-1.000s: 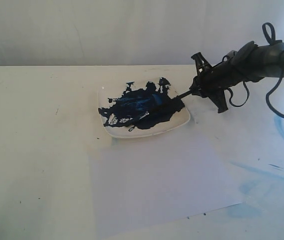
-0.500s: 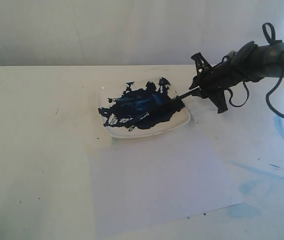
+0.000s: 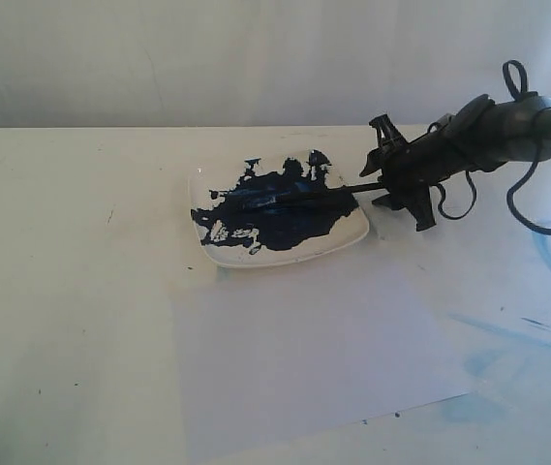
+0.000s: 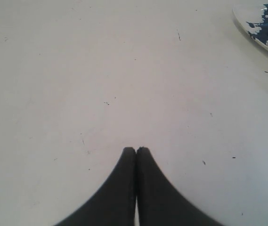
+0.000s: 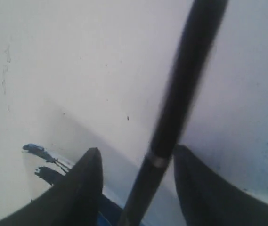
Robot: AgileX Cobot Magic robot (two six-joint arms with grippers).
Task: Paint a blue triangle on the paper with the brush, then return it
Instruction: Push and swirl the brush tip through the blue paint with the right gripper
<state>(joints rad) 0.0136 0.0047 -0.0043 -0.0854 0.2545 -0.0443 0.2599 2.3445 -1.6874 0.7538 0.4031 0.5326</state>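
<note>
The brush's black handle runs at a slant through my right gripper's open fingers, so next I close them on it near the silver band (image 5: 157, 159) and square it before I lift the brush upright.
The brush (image 3: 304, 197) lies low across the square white dish (image 3: 357, 232), its bristle end in the big dark-blue paint blotch (image 3: 275, 208). Its black handle runs out to my right gripper (image 3: 383, 176), which is open at the dish's right edge. In the right wrist view the handle (image 5: 171, 117) with its silver band passes between the spread fingers of this gripper (image 5: 137, 150), close to one finger and apart from the other. The paper (image 3: 304, 358) lies in front of the dish, and no blue triangle shows on it. My left gripper (image 4: 136, 149) is shut on nothing above bare tabletop.
Pale-blue smears (image 3: 507, 358) stain the table right of the paper. A corner of the dish (image 4: 247, 21) shows in the left wrist view. The cream tabletop (image 3: 72, 271) stretches left of the dish. The right arm's cable loops (image 3: 532, 208) hang at the far right.
My right gripper has shifted slightly down and toward the dish. The brush has swung from a diagonal lie to nearly level across the dish.
</note>
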